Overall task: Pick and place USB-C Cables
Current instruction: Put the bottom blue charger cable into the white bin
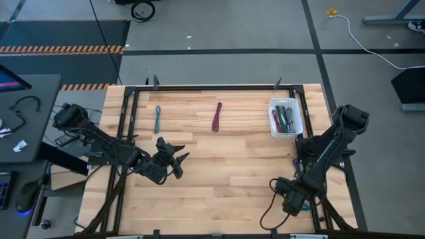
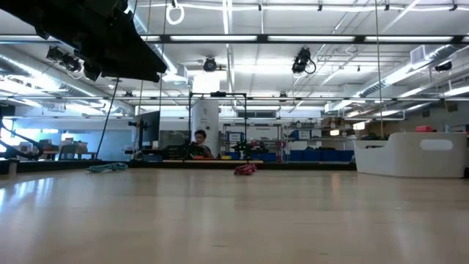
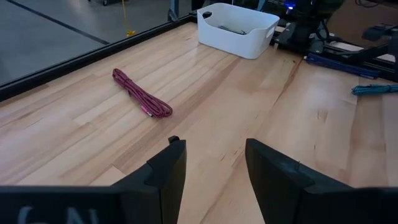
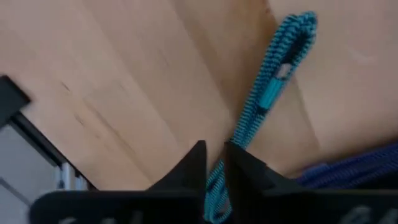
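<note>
The teal cable lies at a slant across the fingers of my right gripper near the cable's end, so I should open, line up with it and grip closer to the cable's middle [image 4: 251, 119].
In the right wrist view, my right gripper [image 4: 214, 154] is shut on a bright teal braided cable [image 4: 268, 87]. It works near the table's near right corner [image 1: 294, 199], and the left wrist view shows that cable [image 3: 375, 89] beside the right arm's base. My left gripper [image 3: 214, 171] is open over the table's middle left [image 1: 170, 159] and touches nothing. A maroon cable bundle [image 1: 216, 116] [image 3: 142, 96] and a second teal bundle [image 1: 157, 119] lie flat toward the far edge. The white bin [image 1: 297, 123] [image 3: 239, 38] at the far right has several cables in it. My right gripper pinches the teal cable between its two fingers at one end of the bundle [image 4: 231, 144]. The fingers lie along the cable. The rest of the bundle runs straight out ahead of the fingers to its folded end [image 4: 303, 23]. Whether it lies on the wood or is lifted, I cannot tell.
A black frame [image 1: 199, 87] runs along the table's far edge and sides. Dark blue strands [image 4: 357, 169] lie beside the right gripper. A desk with gear [image 1: 20, 126] stands left of the table. In the low view a person [image 2: 199, 144] sits far behind the table.
</note>
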